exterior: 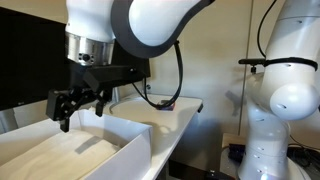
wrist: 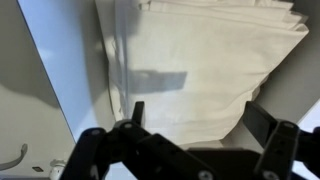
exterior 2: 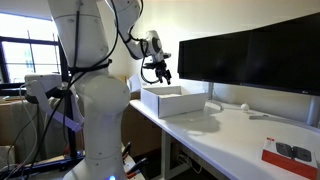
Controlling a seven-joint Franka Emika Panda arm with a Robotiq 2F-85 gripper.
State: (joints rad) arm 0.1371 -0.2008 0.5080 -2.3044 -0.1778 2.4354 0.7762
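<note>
The gripper's fingers should next go down into the white box and close on the folded white cloth's top layer [exterior: 62, 160] [wrist: 192, 88] near its edge.
My black gripper [exterior: 78, 103] hangs open above a white open box [exterior: 128, 148], a little over its contents, holding nothing. In the wrist view the gripper [wrist: 198, 118] shows its two fingers wide apart, with folded white cloth [wrist: 200, 50] lying in the box below them. In an exterior view the gripper [exterior 2: 159, 72] hovers over the white box [exterior 2: 172, 101] near the desk's end. The cloth [exterior: 60, 150] fills the box floor, pale and creased.
A wide black monitor [exterior 2: 250, 60] stands behind the box on the white desk [exterior 2: 230, 130]. A red and black item [exterior 2: 290, 154] lies at the desk's near corner. My arm's white base [exterior: 285, 90] stands beside the desk. Cables [exterior: 165, 100] hang in a loop from my arm.
</note>
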